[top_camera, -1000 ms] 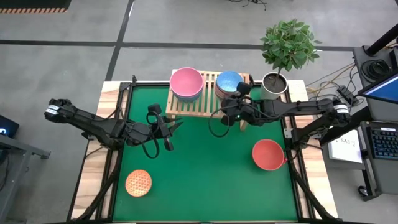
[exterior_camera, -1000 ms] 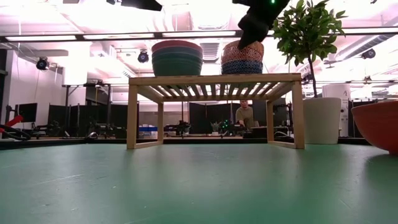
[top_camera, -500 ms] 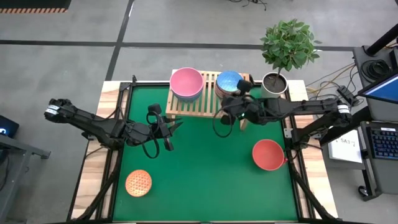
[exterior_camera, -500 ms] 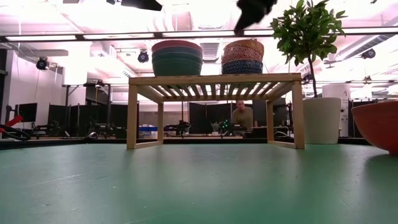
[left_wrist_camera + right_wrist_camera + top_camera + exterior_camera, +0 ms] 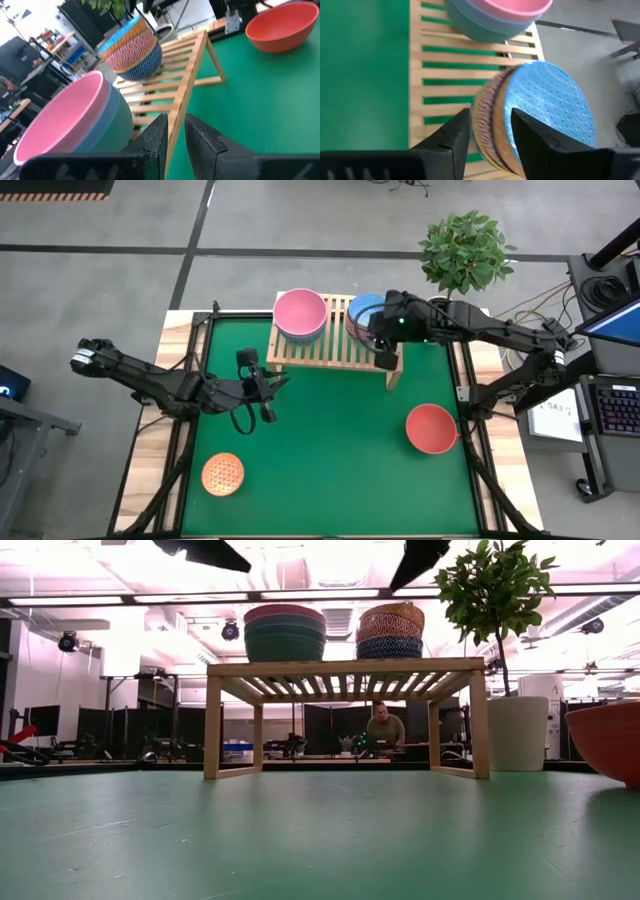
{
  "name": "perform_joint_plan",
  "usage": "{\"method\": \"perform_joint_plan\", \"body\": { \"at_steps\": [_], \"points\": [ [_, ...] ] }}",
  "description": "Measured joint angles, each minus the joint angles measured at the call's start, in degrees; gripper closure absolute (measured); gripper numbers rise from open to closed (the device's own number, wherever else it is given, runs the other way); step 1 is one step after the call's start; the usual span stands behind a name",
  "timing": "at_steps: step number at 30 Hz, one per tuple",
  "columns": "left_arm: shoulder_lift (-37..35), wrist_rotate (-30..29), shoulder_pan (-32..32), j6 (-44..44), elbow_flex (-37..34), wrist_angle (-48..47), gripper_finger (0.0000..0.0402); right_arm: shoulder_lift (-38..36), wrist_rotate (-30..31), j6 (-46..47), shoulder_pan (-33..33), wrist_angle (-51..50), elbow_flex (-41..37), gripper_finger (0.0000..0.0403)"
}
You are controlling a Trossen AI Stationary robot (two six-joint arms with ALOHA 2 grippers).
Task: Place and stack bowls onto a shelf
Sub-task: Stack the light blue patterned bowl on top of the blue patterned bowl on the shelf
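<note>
The light blue bowl sits crooked on the small stack, so the robot's right gripper will grab that bowl's near rim [image 5: 507,112] and lift it clear before setting it down level.
The light-wood shelf [image 5: 335,340] stands at the table's far edge. A pink-topped stack of larger bowls [image 5: 300,313] rests on its slats at the left. A stack of smaller patterned bowls with a light blue one on top [image 5: 364,310] sits at the right. My right gripper [image 5: 382,340] hovers open above that small stack [image 5: 535,110], clear of it in the low view [image 5: 420,554]. My left gripper [image 5: 265,385] hangs over the green mat left of centre, its fingers [image 5: 197,137] a narrow gap apart with nothing between them. A red bowl [image 5: 432,428] and an orange patterned bowl [image 5: 222,474] sit on the mat.
A white pot [image 5: 518,730] with a small tree [image 5: 465,250] stands just right of the shelf, behind my right arm. The red bowl lies near the right edge, the orange one near the front left corner. A person shows far behind the shelf [image 5: 385,725].
My right gripper has risen from in front of the small patterned stack to above it, opening as it went. The stack stays upright on the shelf.
</note>
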Motion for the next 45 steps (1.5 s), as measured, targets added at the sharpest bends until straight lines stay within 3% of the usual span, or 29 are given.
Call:
{"method": "perform_joint_plan", "body": {
  "at_steps": [5,9,11,16,25,38,45],
  "points": [
    [-1.1,0.0,0.0,-4.0,0.0,-7.1,0.0354,-0.5,-5.4,-4.8,-4.0,0.6,-0.7,0.0247],
    [-2.1,-8.6,2.4,-3.1,0.0,-7.5,0.0354,-1.2,-9.8,-6.1,-7.4,2.6,-0.8,0.0243],
    [-2.9,-8.6,4.2,1.1,0.0,-4.9,0.0354,-1.3,-12.0,-6.6,-9.1,3.1,-1.2,0.0243],
    [-4.1,3.8,9.0,8.4,0.1,2.2,0.0354,-1.2,-20.3,-6.6,-11.9,3.0,-2.6,0.0243],
    [-4.1,16.7,14.1,10.6,0.1,4.9,0.0354,-1.2,-20.3,-5.8,-12.5,4.2,-4.2,0.0264],
    [-3.0,18.5,15.5,15.3,0.1,9.6,0.0354,-1.2,-19.9,-7.8,-12.5,7.3,-7.0,0.0382],
    [-2.7,18.5,15.9,17.5,0.1,11.5,0.0354,-1.3,-19.8,-9.2,-12.5,6.8,-5.9,0.0391]
  ]
}}
